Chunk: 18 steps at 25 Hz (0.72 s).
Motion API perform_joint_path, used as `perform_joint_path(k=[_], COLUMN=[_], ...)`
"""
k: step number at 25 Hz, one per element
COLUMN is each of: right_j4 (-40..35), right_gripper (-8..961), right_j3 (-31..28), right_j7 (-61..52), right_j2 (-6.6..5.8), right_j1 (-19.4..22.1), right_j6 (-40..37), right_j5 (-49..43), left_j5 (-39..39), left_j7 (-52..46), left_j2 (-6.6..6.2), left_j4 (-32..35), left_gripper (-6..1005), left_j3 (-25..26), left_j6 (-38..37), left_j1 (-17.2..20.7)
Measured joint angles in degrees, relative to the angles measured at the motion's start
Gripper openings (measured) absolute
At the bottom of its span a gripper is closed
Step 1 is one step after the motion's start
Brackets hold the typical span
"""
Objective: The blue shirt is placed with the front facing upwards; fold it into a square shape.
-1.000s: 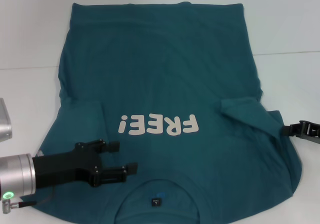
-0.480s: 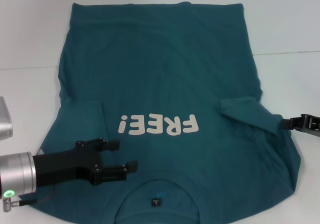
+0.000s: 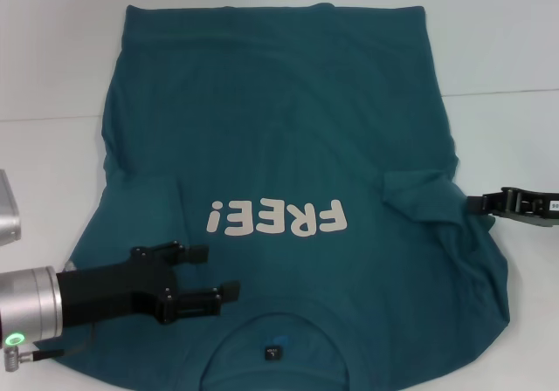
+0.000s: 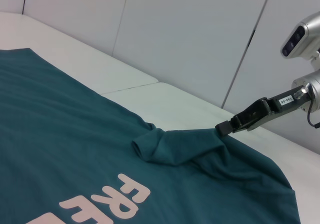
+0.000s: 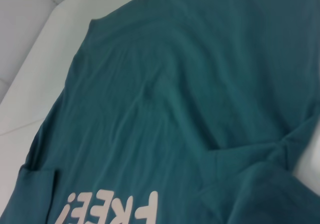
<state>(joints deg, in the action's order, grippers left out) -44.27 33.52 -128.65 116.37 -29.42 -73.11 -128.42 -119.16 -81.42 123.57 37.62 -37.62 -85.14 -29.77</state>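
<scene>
My right gripper needs to open, as it is pinching the outer edge of the bunched sleeve, then take the rumpled fold further in and pull (image 3: 444, 208) it toward the lettering.
The blue shirt (image 3: 279, 120) lies front up on the white table (image 3: 507, 51), with its "FREE!" lettering (image 3: 277, 218) and black neck label (image 3: 272, 353) toward me. My right gripper (image 3: 476, 204) is at the shirt's right side, shut on the edge of the sleeve (image 3: 424, 195), which is bunched and folded inward. The left wrist view shows that right gripper (image 4: 225, 128) pinching the rumpled sleeve (image 4: 175, 146). My left gripper (image 3: 214, 273) hovers open over the shirt's near left shoulder, beside the collar, holding nothing. In the right wrist view mostly shirt (image 5: 200, 84) fabric shows.
A table seam (image 3: 511, 92) runs off to the right behind the shirt. My left wrist camera (image 3: 7, 212) shows at the left edge. White wall panels (image 4: 190, 34) stand beyond the table, and my right wrist camera (image 4: 300, 36) shows in the left wrist view.
My right gripper has moved inward to the left, dragging the shirt's right sleeve and side edge with it. The left gripper has stayed put.
</scene>
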Motion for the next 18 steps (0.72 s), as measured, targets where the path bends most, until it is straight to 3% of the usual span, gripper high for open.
perform_joint_path(k=[13, 18], right_j4=[0.4, 0.5], right_gripper=[43, 77], right_j3=[7.0, 8.8], right_j7=[0.1, -0.1], right_j2=[1.60, 1.67], right_j1=[-2.3, -2.7], right_j6=[0.4, 0.0], right_j5=[-0.1, -0.1], left_j5=[-0.1, -0.1], left_j7=[-0.1, -0.1], left_j2=[-0.13, -0.17], left_j4=[0.0, 0.0], left_gripper=[874, 874], left_j3=[0.0, 0.0], left_j6=[0.1, 0.0], left_j1=[0.0, 0.1])
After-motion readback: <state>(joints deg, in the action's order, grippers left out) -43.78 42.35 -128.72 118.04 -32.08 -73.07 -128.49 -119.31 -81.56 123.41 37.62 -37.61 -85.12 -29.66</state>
